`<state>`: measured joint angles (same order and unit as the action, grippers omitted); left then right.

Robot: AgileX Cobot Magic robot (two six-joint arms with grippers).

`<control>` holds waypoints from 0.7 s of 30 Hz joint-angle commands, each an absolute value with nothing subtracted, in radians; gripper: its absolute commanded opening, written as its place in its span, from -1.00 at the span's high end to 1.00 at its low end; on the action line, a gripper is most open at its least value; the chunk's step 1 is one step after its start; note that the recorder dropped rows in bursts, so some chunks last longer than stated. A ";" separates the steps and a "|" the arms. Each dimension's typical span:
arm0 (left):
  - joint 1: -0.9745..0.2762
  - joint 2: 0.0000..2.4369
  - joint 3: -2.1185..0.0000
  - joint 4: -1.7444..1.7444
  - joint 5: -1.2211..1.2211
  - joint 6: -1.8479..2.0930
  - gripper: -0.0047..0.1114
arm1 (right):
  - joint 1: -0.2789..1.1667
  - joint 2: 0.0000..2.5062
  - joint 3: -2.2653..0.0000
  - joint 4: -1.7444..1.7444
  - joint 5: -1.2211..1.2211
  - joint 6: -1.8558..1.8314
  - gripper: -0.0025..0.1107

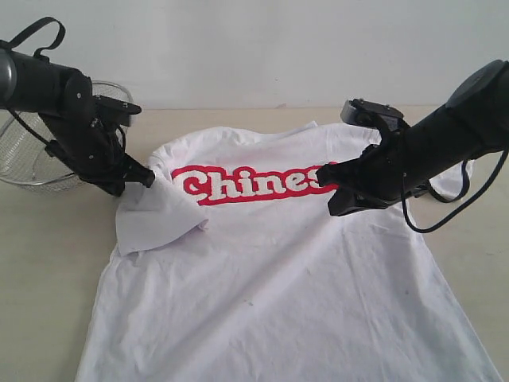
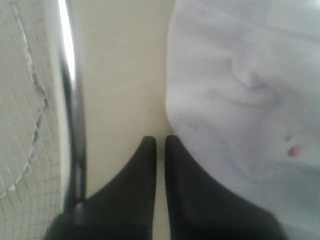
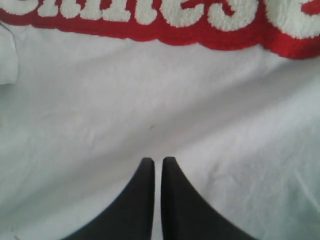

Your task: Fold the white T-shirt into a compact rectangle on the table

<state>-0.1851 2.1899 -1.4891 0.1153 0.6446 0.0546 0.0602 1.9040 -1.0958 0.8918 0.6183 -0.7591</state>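
Note:
The folded sleeve's edge is just beside the shut fingers of my left gripper, so my left gripper needs to open and pinch the cloth nearer the sleeve's lower corner (image 1: 122, 243).
The white T-shirt (image 1: 278, 270) lies spread face up on the beige table (image 1: 48, 263), its red-outlined lettering (image 1: 246, 185) across the chest. Its left sleeve (image 1: 155, 219) is folded inward onto the body. My left gripper (image 1: 149, 178) sits at the shirt's left shoulder edge; in the left wrist view it (image 2: 160, 140) is shut over bare table (image 2: 120, 75), empty, the shirt (image 2: 240, 100) just beside it. My right gripper (image 1: 324, 179) hovers over the right end of the lettering; in the right wrist view it (image 3: 156, 161) is shut and empty above the cloth (image 3: 150, 90) below the lettering (image 3: 150, 15).
A round wire-mesh basket (image 1: 32, 151) stands at the back left, right behind the left arm; its metal rim (image 2: 70, 100) runs close beside the left gripper. A pale wall rises behind the table. The shirt's right sleeve lies under the right arm.

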 commanded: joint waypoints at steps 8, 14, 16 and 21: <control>-0.172 2.169 -1.598 -0.050 0.814 0.130 0.84 | 0.062 1.896 -1.093 0.887 0.605 -0.769 0.94; -0.172 2.105 -1.594 -0.155 1.037 0.236 0.84 | 0.062 1.896 -1.093 0.887 0.582 -0.769 0.94; -0.172 2.071 -1.574 -0.201 1.061 0.259 0.84 | 0.062 1.896 -1.093 0.887 0.576 -0.769 0.94; -0.172 2.014 -1.498 -0.331 1.062 0.307 0.84 | 0.062 1.896 -1.093 0.887 0.573 -0.769 0.94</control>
